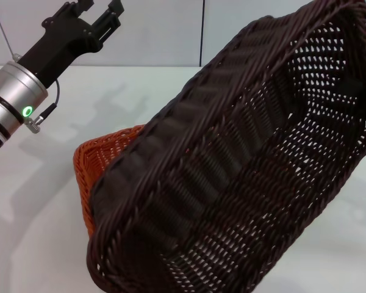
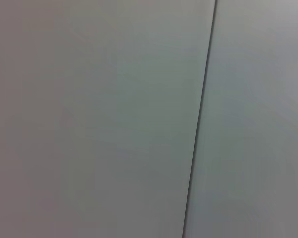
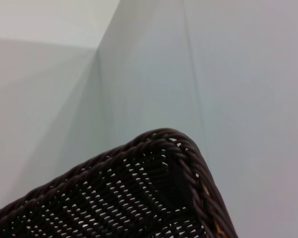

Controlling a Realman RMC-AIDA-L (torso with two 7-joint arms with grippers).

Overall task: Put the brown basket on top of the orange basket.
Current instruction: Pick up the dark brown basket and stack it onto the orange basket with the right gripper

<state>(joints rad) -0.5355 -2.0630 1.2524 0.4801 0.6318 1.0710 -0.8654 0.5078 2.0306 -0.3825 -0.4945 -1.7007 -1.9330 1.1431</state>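
Next, I release the brown basket from my right gripper, nested down inside the open top of the orange basket point(image 1: 194, 177).
The brown basket point(image 1: 250, 177) hangs tilted in the air and fills most of the head view, its open side facing the camera. Its braided rim corner point(image 3: 164, 141) shows close in the right wrist view. Through the weave at the basket's far right wall I see a dark shape, my right gripper point(image 1: 355, 91), shut on that wall. The orange basket point(image 1: 100, 155) rests on the table behind and below the brown one, mostly hidden by it. My left gripper point(image 1: 97, 9) is raised at the top left, open and holding nothing, well away from both baskets.
A white table point(image 1: 36, 207) lies under both baskets, with a pale wall point(image 1: 171, 30) behind it. The left wrist view shows only that wall and a panel seam point(image 2: 201, 119).
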